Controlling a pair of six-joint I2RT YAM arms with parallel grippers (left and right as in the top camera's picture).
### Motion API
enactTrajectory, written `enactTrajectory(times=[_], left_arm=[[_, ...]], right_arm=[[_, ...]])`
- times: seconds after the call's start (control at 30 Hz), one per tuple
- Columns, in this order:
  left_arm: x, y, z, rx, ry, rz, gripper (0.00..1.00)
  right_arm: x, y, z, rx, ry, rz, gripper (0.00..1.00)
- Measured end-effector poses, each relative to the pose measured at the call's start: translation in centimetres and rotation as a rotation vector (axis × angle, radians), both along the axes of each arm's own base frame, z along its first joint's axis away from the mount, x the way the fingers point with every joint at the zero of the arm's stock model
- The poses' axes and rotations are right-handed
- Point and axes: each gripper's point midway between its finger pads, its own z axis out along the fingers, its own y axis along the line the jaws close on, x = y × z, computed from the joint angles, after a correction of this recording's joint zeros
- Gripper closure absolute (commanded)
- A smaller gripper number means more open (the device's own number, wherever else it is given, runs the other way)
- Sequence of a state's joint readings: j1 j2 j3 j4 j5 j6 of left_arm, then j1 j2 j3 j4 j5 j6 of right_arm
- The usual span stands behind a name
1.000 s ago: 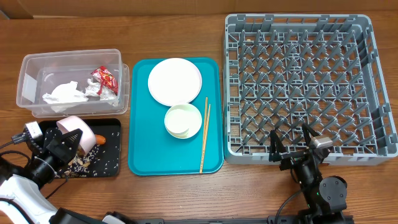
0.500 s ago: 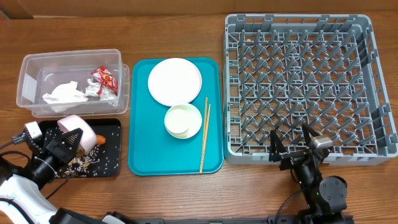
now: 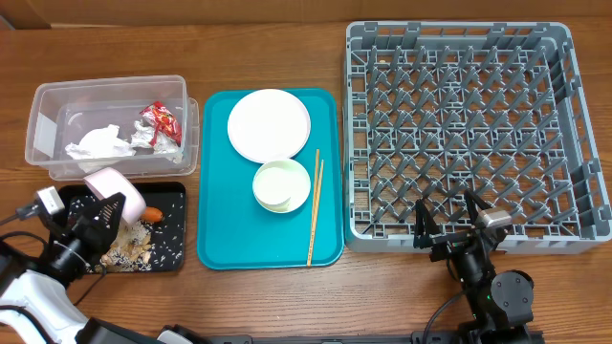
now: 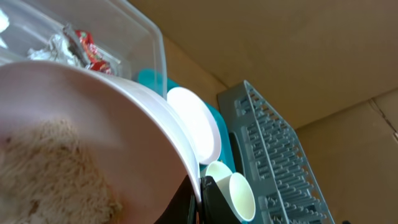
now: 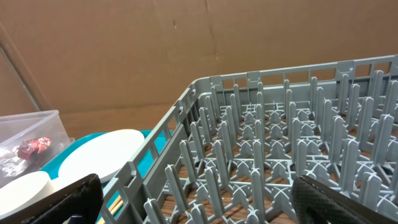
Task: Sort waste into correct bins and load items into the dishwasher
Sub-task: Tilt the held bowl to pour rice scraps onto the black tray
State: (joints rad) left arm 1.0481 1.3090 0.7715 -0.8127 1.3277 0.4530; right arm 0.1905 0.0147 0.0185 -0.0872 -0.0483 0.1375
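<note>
Next, my left gripper releases the pale-pink bowl on the scraps (image 3: 123, 227) next to the carrot in the black tray.
My left gripper (image 3: 103, 208) is shut on the rim of a pale-pink bowl (image 3: 107, 182), held tilted over the black tray (image 3: 172, 196). In the left wrist view the bowl (image 4: 93, 124) fills the lower left of the frame, beige scraps (image 4: 50, 168) cling inside it, and its rim is pinched in the gripper (image 4: 200, 199). Scraps and rice (image 3: 129, 250) lie on the tray beside a carrot (image 3: 153, 214). The clear tub (image 3: 48, 105) holds a tissue (image 3: 98, 143) and a wrapper (image 3: 161, 122). My right gripper (image 3: 449, 225) stands open at the grey rack's (image 3: 564, 124) front edge.
A teal tray (image 3: 220, 229) between the bins and the rack carries a white plate (image 3: 269, 124), a small white bowl (image 3: 282, 184) and chopsticks (image 3: 315, 205). The right wrist view looks across the rack's pegs (image 5: 273, 155) with the open gripper (image 5: 199, 202) at its near wall.
The left gripper has tipped the bowl further and shifted it slightly left and back. More beige scraps now lie on the black tray. The right arm has not moved.
</note>
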Motion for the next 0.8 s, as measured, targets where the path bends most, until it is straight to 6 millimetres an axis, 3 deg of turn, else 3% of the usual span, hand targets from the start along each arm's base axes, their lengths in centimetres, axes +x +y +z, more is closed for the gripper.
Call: enactTrajectory(times=[0.17,0.43,0.8], left_arm=[[-0.1,-0.6,-0.7,-0.015,-0.050,-0.010,0.96],[-0.1,-1.2,1.1,-0.089,-0.151,-0.037,0.96],[0.0,-1.0,1.1,-0.112,-0.139,-0.032,0.93]], right_arm=[[0.0,0.0,0.0,0.000,0.000,0.000,0.00],[0.0,0.0,0.0,0.000,0.000,0.000,0.00],[0.0,0.0,0.0,0.001,-0.001,0.000,0.00]])
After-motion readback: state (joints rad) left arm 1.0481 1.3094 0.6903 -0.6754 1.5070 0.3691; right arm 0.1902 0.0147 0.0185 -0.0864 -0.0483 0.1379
